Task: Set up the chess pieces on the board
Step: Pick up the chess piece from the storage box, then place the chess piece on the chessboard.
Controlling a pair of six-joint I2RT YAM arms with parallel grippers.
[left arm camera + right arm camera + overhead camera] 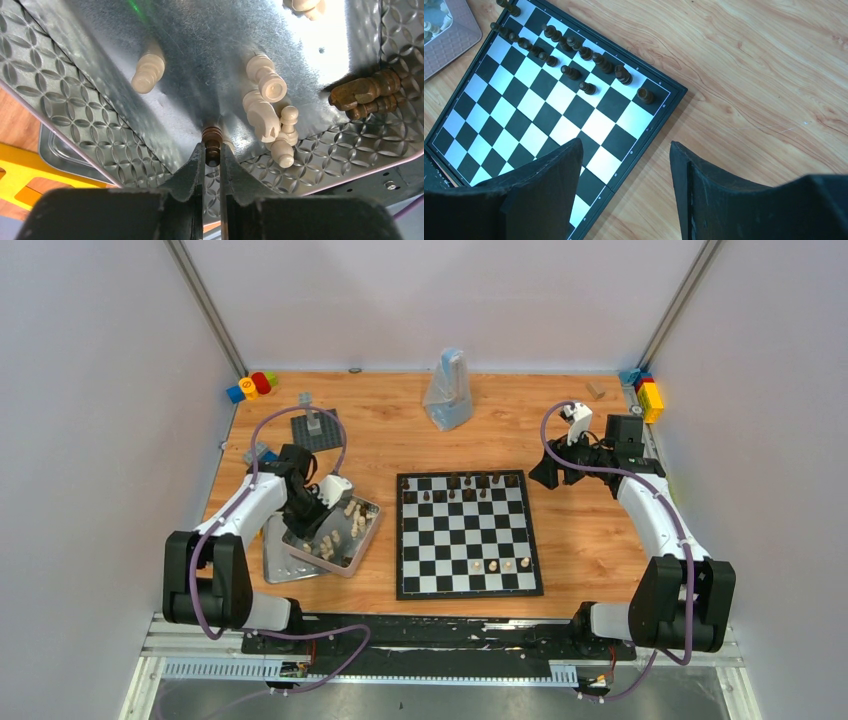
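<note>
Next, my left gripper sets the dark brown chess piece on a white square (457,520) near the board's middle.
The board (467,562) lies mid-table, with dark pieces (468,487) in its far rows and four cream pieces (501,565) near its front. It also shows in the right wrist view (531,107). My left gripper (212,150) is down in the silver tin (115,145), shut on a dark brown chess piece (212,141). Cream pieces (267,112) and dark pieces (367,92) lie loose in the tin. In the top view the left gripper (312,518) sits over the tin (362,540). My right gripper (626,150) is open and empty above the wood off the board's far right corner (548,478).
The tin's lid (275,558) lies left of the tin. A dark grey studded plate (318,430) is behind it. A clear bag (448,390) stands at the back centre. Coloured bricks sit at the back left (252,386) and back right (648,395) corners.
</note>
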